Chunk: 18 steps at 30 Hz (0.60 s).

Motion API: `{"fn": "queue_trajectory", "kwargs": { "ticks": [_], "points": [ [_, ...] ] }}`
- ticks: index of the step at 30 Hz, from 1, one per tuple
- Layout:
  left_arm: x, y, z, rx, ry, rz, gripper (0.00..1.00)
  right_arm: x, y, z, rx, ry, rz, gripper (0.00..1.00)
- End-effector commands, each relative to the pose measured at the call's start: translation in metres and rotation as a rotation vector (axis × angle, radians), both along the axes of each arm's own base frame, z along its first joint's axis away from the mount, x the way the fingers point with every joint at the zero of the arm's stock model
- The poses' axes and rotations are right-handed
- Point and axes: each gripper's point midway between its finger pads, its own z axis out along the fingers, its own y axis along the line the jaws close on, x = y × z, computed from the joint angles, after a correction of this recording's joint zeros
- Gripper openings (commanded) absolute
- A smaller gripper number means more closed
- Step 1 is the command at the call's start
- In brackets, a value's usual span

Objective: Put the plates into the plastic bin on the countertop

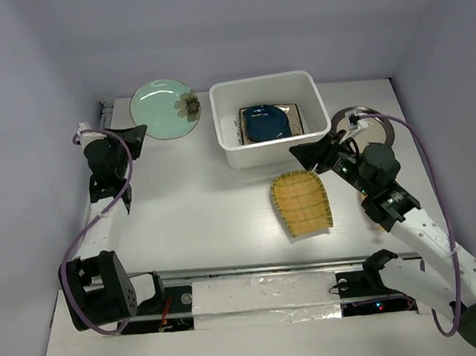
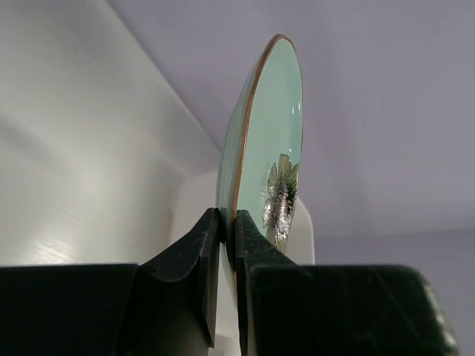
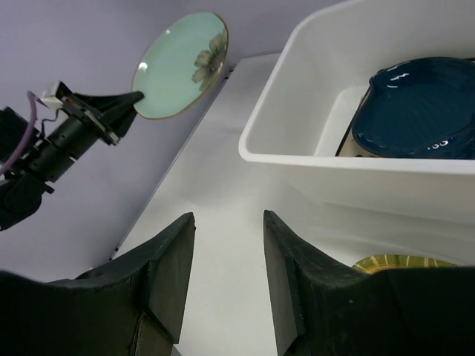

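Note:
My left gripper will let go of the mint-green round plate on the small dark blue plate [image 1: 270, 119] in the plastic bin.
My left gripper [image 1: 140, 136] is shut on the rim of the mint-green round plate [image 1: 165, 108] at the back left of the countertop [image 1: 199, 206]. The left wrist view shows the plate [image 2: 267, 133] edge-on between the fingers [image 2: 211, 245]. The plastic bin [image 1: 227, 138] stands at the back centre and holds the small dark blue plate [image 1: 267, 122] on the cream square plate [image 1: 297, 115]. The yellow ribbed plate [image 1: 302, 202] lies in front of the bin. My right gripper [image 1: 306, 156] is open and empty above its far edge. The orange leaf-shaped plate is mostly hidden under the right arm.
The dark-rimmed round plate [image 1: 385, 127] lies right of the bin, partly hidden by the right arm. The right wrist view shows the bin wall [image 3: 297, 141], the blue plate [image 3: 415, 111], the mint plate [image 3: 182, 67] and the yellow plate's rim [image 3: 401, 262]. Metal rails run along the front edge [image 1: 253, 269].

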Motion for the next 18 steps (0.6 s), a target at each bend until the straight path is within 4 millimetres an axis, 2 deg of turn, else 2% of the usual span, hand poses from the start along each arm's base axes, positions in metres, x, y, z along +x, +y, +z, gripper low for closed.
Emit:
{"fn": "queue_trajectory", "kwargs": {
  "ticks": [1,2,5,6,7,8,9,10,11,12,13,14,17,18],
  "points": [
    [-0.015,-0.05,0.133,-0.004,-0.365,-0.168,0.0,-0.002,-0.004,0.03,0.015,-0.064,-0.022,0.48],
    [-0.015,-0.068,0.142,-0.004,-0.38,-0.213,0.0,-0.002,-0.007,0.034,0.011,-0.066,-0.037,0.48],
    [-0.014,-0.095,0.154,-0.018,-0.401,-0.277,0.0,-0.008,-0.018,0.049,0.007,-0.098,-0.074,0.48],
    [-0.009,-0.104,0.152,-0.027,-0.393,-0.296,0.0,-0.008,-0.021,0.052,0.003,-0.104,-0.087,0.48],
    [-0.011,-0.12,0.161,-0.039,-0.412,-0.332,0.0,-0.008,-0.025,0.051,-0.011,-0.095,-0.109,0.48],
    [-0.009,-0.129,0.164,-0.049,-0.415,-0.35,0.0,-0.01,-0.029,0.063,-0.012,-0.121,-0.123,0.47],
    [-0.002,-0.139,0.156,-0.056,-0.392,-0.371,0.0,-0.012,-0.032,0.062,-0.023,-0.115,-0.131,0.47],
    [0.001,-0.146,0.165,-0.06,-0.407,-0.378,0.0,-0.012,-0.035,0.061,-0.031,-0.105,-0.147,0.47],
    [0.0,-0.162,0.165,-0.064,-0.405,-0.411,0.0,-0.014,-0.038,0.065,-0.029,-0.113,-0.154,0.47],
    [0.007,-0.172,0.157,-0.06,-0.386,-0.422,0.0,-0.018,-0.04,0.069,-0.022,-0.124,-0.156,0.47],
    [0.011,-0.179,0.163,-0.055,-0.399,-0.421,0.0,-0.019,-0.042,0.07,-0.023,-0.123,-0.161,0.47],
    [0.011,-0.192,0.161,-0.053,-0.391,-0.441,0.0,-0.021,-0.043,0.072,-0.018,-0.127,-0.162,0.47],
    [0.026,-0.211,0.152,-0.052,-0.371,-0.456,0.0,-0.029,-0.048,0.077,-0.012,-0.139,-0.166,0.47],
    [0.034,-0.224,0.138,-0.059,-0.34,-0.475,0.0,-0.032,-0.049,0.08,-0.008,-0.146,-0.163,0.47]
  ]
}}
